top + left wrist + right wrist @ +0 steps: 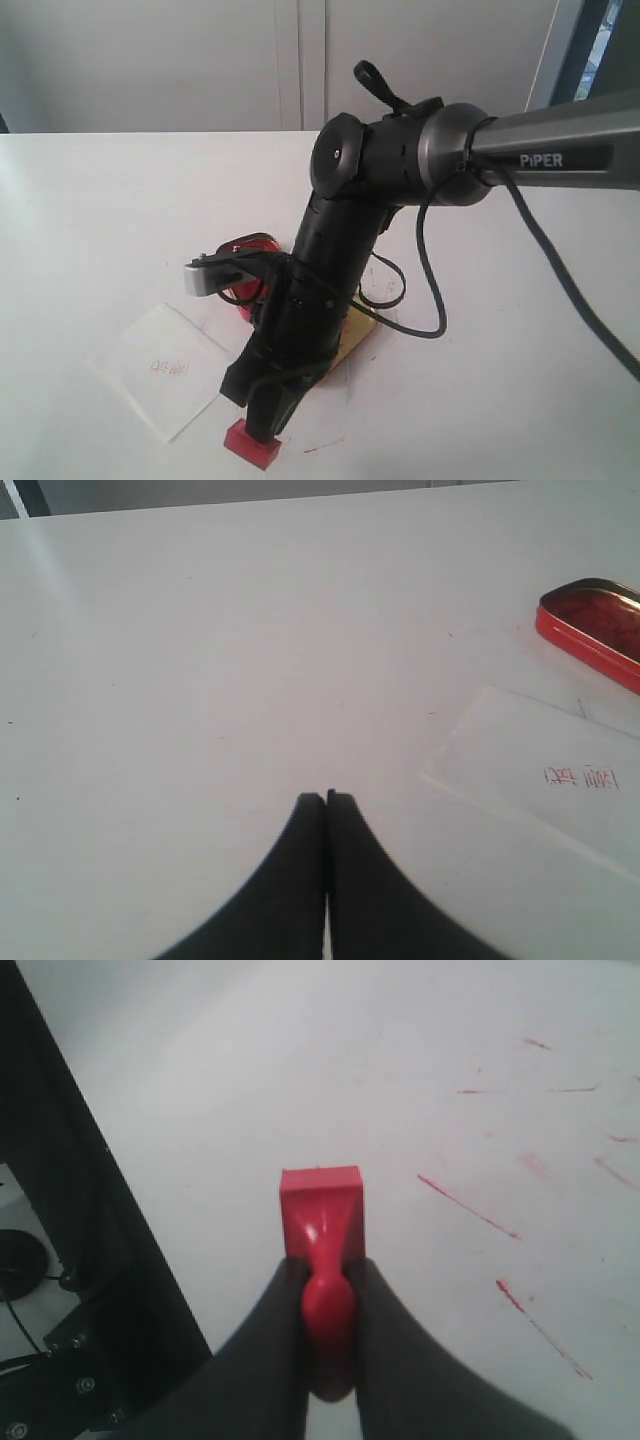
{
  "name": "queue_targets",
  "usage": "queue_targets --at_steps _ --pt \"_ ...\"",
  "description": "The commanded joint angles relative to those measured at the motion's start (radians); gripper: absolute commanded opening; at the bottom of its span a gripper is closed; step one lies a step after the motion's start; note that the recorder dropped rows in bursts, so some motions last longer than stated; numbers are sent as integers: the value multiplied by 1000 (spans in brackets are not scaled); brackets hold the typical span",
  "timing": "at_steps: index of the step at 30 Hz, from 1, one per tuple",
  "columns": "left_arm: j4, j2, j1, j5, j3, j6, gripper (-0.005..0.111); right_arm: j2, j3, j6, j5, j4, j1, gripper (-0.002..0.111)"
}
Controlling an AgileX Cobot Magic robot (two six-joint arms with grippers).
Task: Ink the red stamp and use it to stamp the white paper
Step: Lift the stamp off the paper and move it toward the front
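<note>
The robot's right gripper will put the red stamp, now low over the table near its front edge, down on the table point(257, 402) between the white paper and the gold lid.
My right gripper point(325, 1265) is shut on the round handle of the red stamp point(320, 1210), whose square block points down at the white table. In the exterior view the stamp point(252, 443) is low over the table near the front edge, just right of the white paper point(160, 365); whether it touches the table I cannot tell. The paper lies flat and carries a faint red print. My left gripper point(326, 798) is shut and empty, hovering over bare table, with the paper point(540, 780) off to one side. The left arm does not show in the exterior view.
The red ink tin point(590, 630) lies open beyond the paper, and in the exterior view the tin point(245, 290) is mostly hidden behind the right arm. A gold lid point(358, 335) peeks out beside the arm. Red ink streaks point(470, 1210) mark the table. A dark part of the robot point(60, 1210) runs close to the stamp.
</note>
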Motion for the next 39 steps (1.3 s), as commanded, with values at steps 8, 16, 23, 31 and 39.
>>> queue_targets --at_steps 8,16,23,31,39 --pt "-6 7 4 -4 -2 -2 0 24 11 -19 -64 11 -10 0" --pt "-6 7 4 -4 -2 -2 0 33 11 35 -194 30 -10 0" --pt "-6 7 4 -4 -2 -2 0 88 11 54 -201 74 -10 0" --pt "-6 7 4 -4 -2 -2 0 89 11 74 -276 42 -10 19" --pt "-6 7 4 -4 -2 -2 0 75 7 119 -293 -51 -10 63"
